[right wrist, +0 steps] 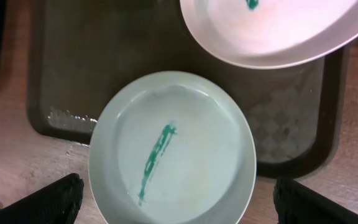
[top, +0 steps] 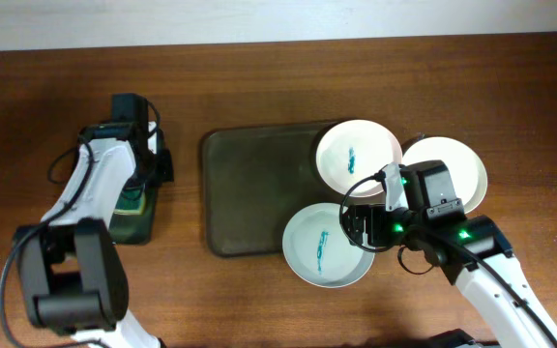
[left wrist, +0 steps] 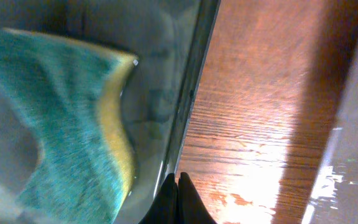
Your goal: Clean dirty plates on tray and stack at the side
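Note:
The sponge container sits apart from the tray, so next my left gripper opens, grabs the container's rim (left wrist: 183, 118) and pulls it nearer before it takes the sponge.
Three white plates lie at the right of the dark tray (top: 249, 193). The near plate (top: 319, 249) has a green streak and overhangs the tray's front edge; it fills the right wrist view (right wrist: 173, 149). The far plate (top: 356, 155) also has a green mark (right wrist: 272, 31). A third plate (top: 457, 169) lies on the table to the right. My right gripper (top: 361, 227) is open, its fingers (right wrist: 176, 202) wide on either side of the near plate. My left gripper (left wrist: 178, 199) is shut on the rim of a dark container (top: 133, 208) that holds a green and yellow sponge (left wrist: 73, 118).
The sponge container stands on the wooden table (top: 56, 106) left of the tray. Its rim (left wrist: 188, 106) runs past my left fingertips, with bare wood to its right.

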